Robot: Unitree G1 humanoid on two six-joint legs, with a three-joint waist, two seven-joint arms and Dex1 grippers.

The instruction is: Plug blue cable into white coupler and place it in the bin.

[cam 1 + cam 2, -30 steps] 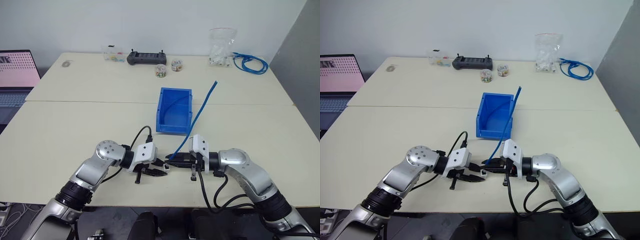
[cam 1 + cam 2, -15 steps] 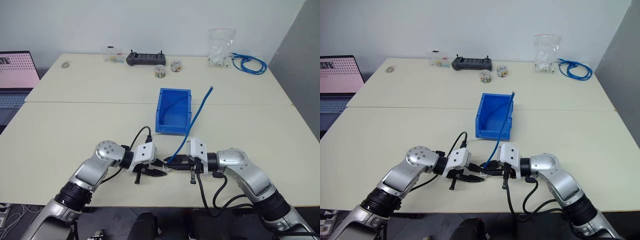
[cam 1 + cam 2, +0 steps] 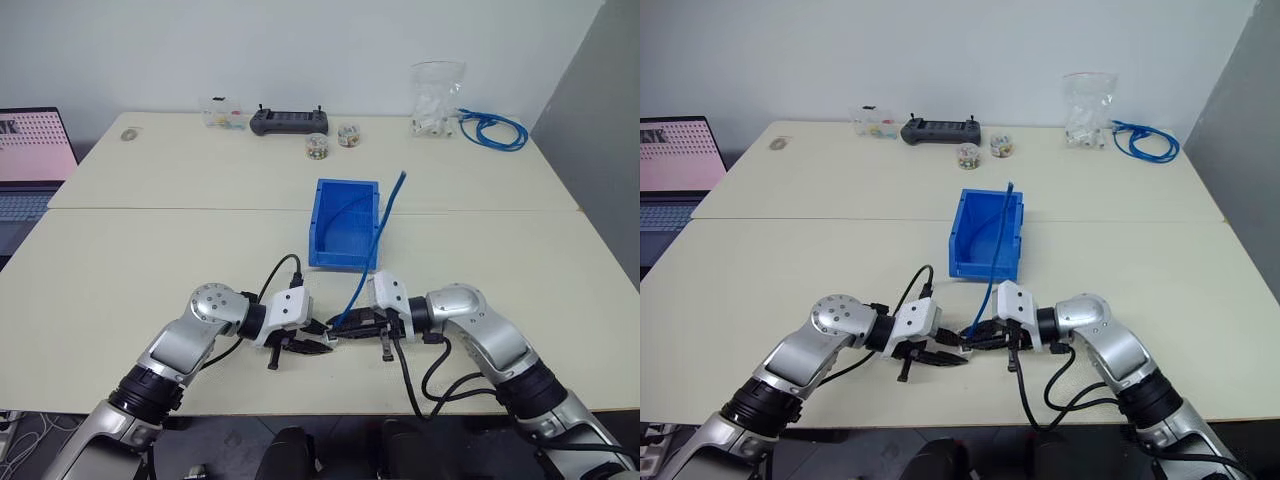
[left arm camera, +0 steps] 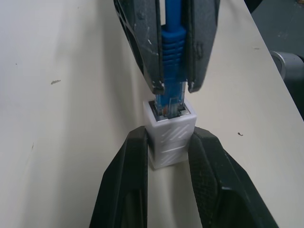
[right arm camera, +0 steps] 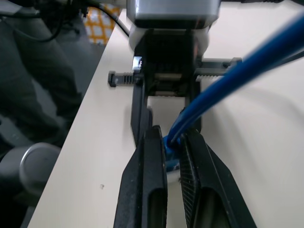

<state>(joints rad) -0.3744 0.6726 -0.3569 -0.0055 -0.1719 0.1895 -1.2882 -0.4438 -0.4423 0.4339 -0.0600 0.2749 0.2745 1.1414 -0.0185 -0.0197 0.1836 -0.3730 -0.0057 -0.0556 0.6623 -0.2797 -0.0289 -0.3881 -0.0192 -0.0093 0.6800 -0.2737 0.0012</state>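
Observation:
The robot's right gripper will put the blue cable's coupler end, now near the table's front edge, down on the blue bin's bottom, toward the bin's near side [image 3: 347, 227].
Near the table's front edge my two grippers meet tip to tip. The left gripper [image 4: 169, 136] is shut on the white coupler [image 4: 170, 137], a small ribbed block held by its sides. My right gripper [image 4: 175, 88] is shut on the blue cable [image 3: 385, 225] just behind its clear plug, and the plug's tip sits in the coupler's socket. From the right gripper [image 5: 172, 142] the cable [image 5: 237, 71] rises stiffly up and away over the bin's right side. The blue bin [image 3: 341, 262] stands just beyond the grippers, mid-table.
Along the far edge stand a black controller [image 3: 288, 121], two small jars [image 3: 317, 146], a clear box [image 3: 225, 112], a clear bag of white parts [image 3: 436, 100] and a coiled bundle of blue cables [image 3: 490, 128]. A laptop [image 3: 30, 150] sits at the far left.
My right wrist has turned, swinging the cable's free end left and more upright, over the bin. The left gripper has stayed still with the coupler.

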